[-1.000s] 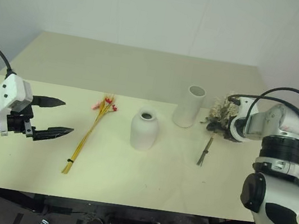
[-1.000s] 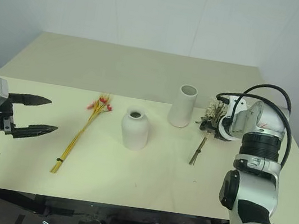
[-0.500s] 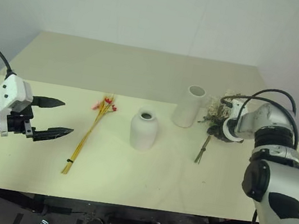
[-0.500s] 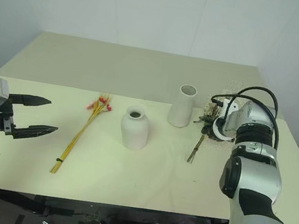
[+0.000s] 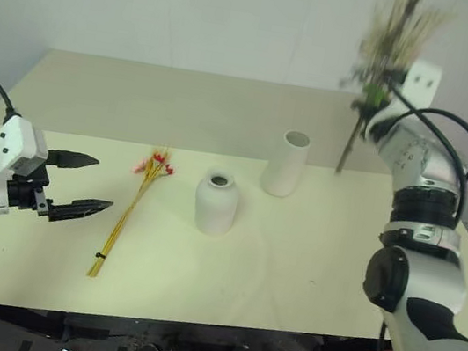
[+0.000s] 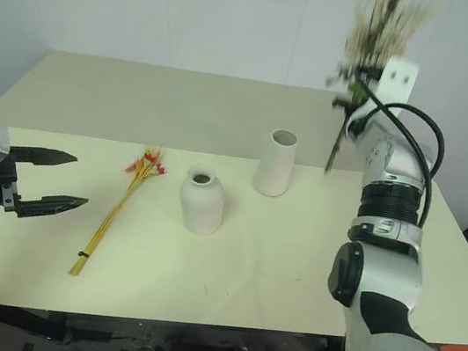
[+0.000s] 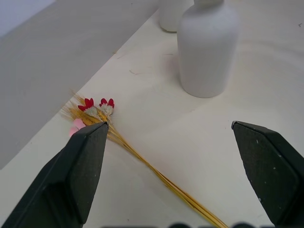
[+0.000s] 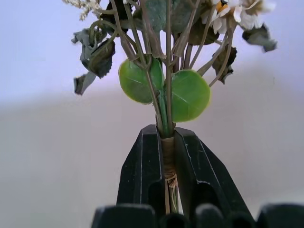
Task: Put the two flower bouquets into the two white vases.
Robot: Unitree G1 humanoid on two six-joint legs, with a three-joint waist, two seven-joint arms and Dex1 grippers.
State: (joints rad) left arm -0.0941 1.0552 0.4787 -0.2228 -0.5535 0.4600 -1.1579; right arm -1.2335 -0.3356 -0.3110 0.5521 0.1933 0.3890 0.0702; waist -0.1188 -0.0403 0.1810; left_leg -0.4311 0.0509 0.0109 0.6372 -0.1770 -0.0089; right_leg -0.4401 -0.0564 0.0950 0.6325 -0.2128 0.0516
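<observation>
Next, I release the bushy bouquet from my right gripper in the opening of the tall white cylinder vase [image 5: 297, 139].
My right gripper [image 8: 166, 142] is shut on the stems of the bushy bouquet [image 5: 394, 36] and holds it upright, high above the table's far right. The bouquet's green leaves [image 8: 164, 92] and pale sprigs rise above the fingers, and its stem ends [image 5: 342, 157] hang below, just right of the tall white cylinder vase [image 5: 286, 163]. The rounder narrow-necked vase [image 5: 215, 202] stands in front and to its left. Further left, the slim bouquet [image 5: 132, 208] of yellow stalks with red blooms [image 7: 97, 105] lies flat. My left gripper [image 5: 82, 180] hovers open, left of those stalks.
The cream table [image 5: 291, 265] spreads wide around the vases, with a white wall behind it. A black cable [image 5: 455, 130] loops from my right wrist. The table's right edge runs close beside my right arm.
My right gripper has shut on the bushy bouquet and swung it up off the table until it stands upright. The left gripper has stayed put.
</observation>
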